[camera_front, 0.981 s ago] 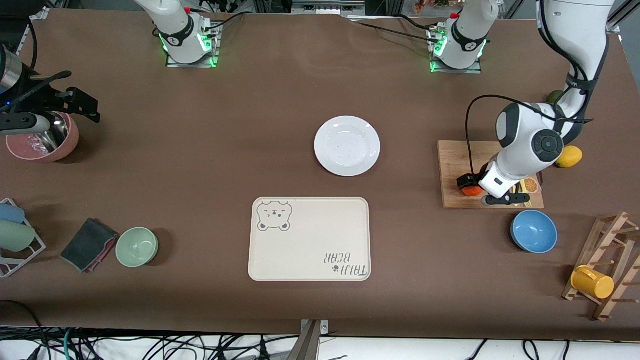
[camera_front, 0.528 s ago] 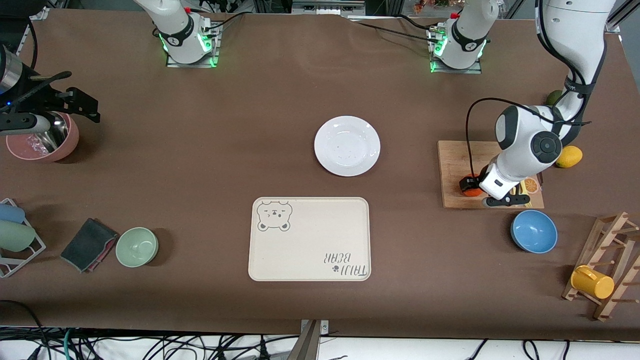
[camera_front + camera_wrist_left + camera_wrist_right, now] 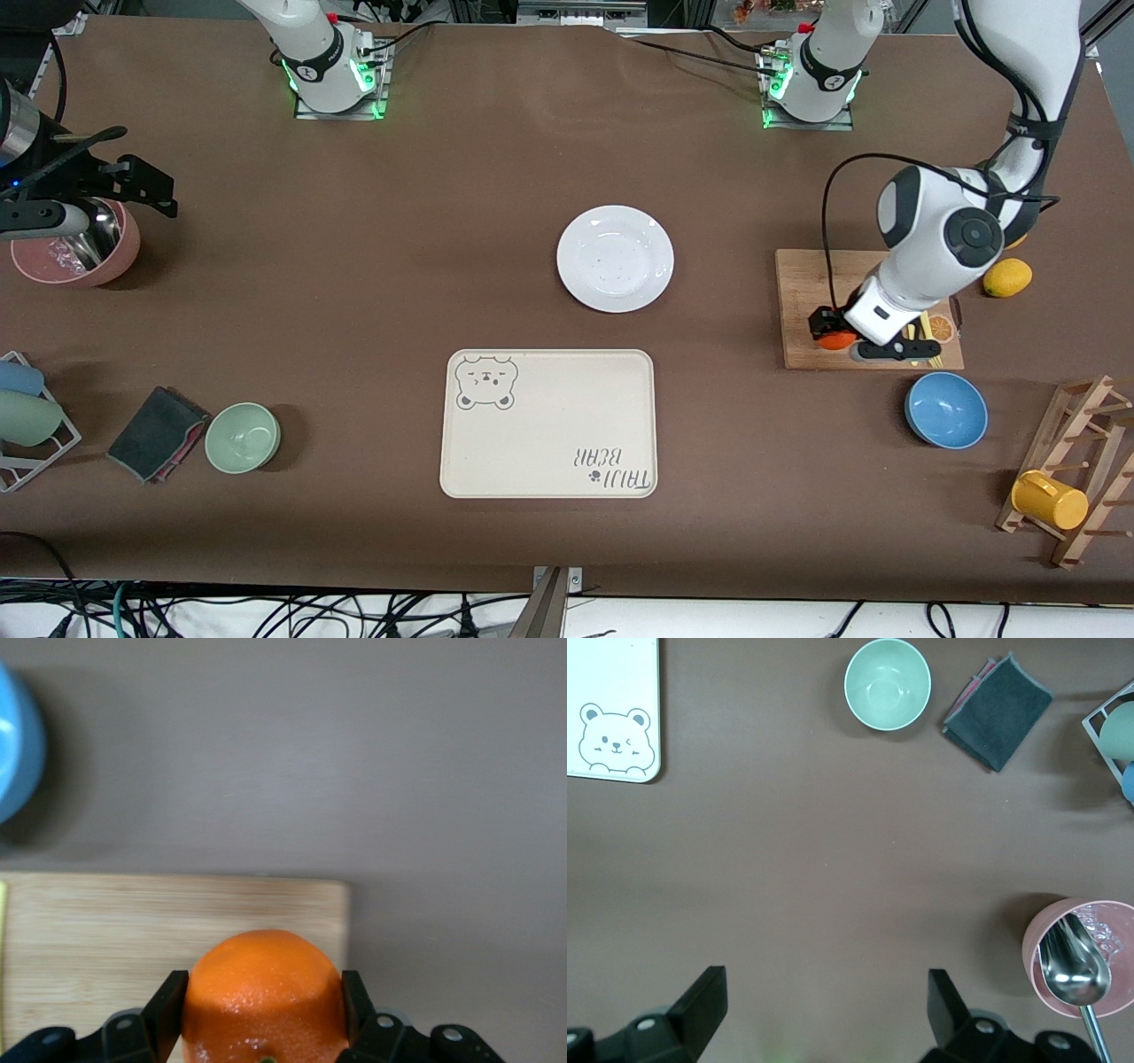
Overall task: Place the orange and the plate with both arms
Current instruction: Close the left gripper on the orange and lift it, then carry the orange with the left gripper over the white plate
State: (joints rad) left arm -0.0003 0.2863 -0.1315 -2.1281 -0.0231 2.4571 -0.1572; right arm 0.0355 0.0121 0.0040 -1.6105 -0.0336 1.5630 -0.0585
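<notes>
The robot's left gripper needs to release the orange near the middle of the empty white plate [image 3: 616, 254]. The orange is still over the cutting board's corner.
The orange [image 3: 834, 339] is gripped in my left gripper [image 3: 831, 326] over the corner of a wooden cutting board [image 3: 802, 283] at the left arm's end of the table. In the left wrist view the black fingers [image 3: 173, 997] press both sides of the orange [image 3: 266, 992], above the board [image 3: 133, 921]. The white plate [image 3: 615, 259] lies empty at the table's middle, apart from both grippers. My right gripper [image 3: 146, 186] hovers open and empty beside a pink bowl [image 3: 75, 252] at the right arm's end; its wrist view shows the gripper [image 3: 826, 979] wide apart over bare table.
A cream bear tray [image 3: 548, 424] lies nearer the camera than the plate. A blue bowl [image 3: 946, 409], a lemon [image 3: 1007, 277] and a mug rack [image 3: 1072, 470] surround the board, and a yellow knife lies on it. A green bowl [image 3: 243, 437] and grey cloth [image 3: 158, 432] lie toward the right arm's end.
The left arm's wrist has shifted slightly over the board's corner, and its gripper has closed on the orange. The right arm has not moved.
</notes>
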